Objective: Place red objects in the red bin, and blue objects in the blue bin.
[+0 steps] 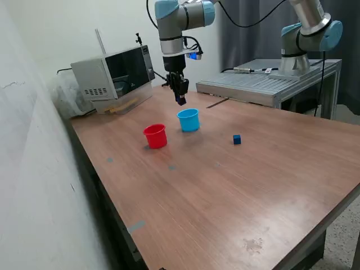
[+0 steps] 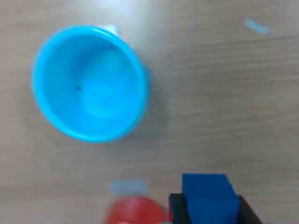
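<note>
My gripper will let go of the dark blue cube above the bottom of the empty blue bin (image 1: pixel 189 122) (image 2: pixel 100 80), so the cube will drop in.
My gripper (image 1: pixel 180 100) hangs above the table, just behind the light blue cup, the blue bin (image 1: pixel 189 120), as the exterior view shows it. In the wrist view a dark blue cube (image 2: pixel 205 192) sits clamped in my gripper (image 2: pixel 208 207), between the black fingers (image 2: pixel 176 211). The blue bin (image 2: pixel 88 84) lies off to one side of the cube and looks empty inside. The red bin (image 1: pixel 155 136), a small red cup, stands on the exterior view's left of the blue one, and its rim (image 2: pixel 135 211) peeks into the wrist view. A second blue cube (image 1: pixel 237 139) rests on the table to the exterior view's right. The red bin is in view.
A microwave (image 1: pixel 115 76) stands at the back on the exterior view's left. A metal platform (image 1: pixel 264 84) carrying the base of my arm (image 1: pixel 304 34) stands at the back right. The wooden table (image 1: pixel 225 197) ends in an edge near the wall on the left.
</note>
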Controlling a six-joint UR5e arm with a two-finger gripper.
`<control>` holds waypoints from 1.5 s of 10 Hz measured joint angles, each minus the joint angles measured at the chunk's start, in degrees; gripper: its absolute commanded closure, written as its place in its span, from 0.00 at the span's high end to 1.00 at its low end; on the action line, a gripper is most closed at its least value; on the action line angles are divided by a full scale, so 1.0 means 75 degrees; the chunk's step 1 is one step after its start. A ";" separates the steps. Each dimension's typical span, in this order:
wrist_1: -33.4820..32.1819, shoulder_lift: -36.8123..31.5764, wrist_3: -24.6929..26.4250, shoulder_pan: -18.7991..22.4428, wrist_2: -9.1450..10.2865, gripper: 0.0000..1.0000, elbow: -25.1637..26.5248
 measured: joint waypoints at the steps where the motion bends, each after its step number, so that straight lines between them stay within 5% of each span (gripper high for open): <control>1: -0.0004 -0.0051 -0.0016 -0.0295 0.0016 0.00 0.0111; 5: -0.0268 0.0074 -0.0200 -0.0953 0.0037 0.00 0.0575; 11: -0.0541 0.0108 -0.0275 -0.1009 -0.0011 0.00 0.1136; 12: -0.0530 0.0104 -0.0277 -0.1001 -0.0024 1.00 0.1172; 15: -0.0489 0.0085 -0.0278 -0.0999 -0.0143 1.00 0.1261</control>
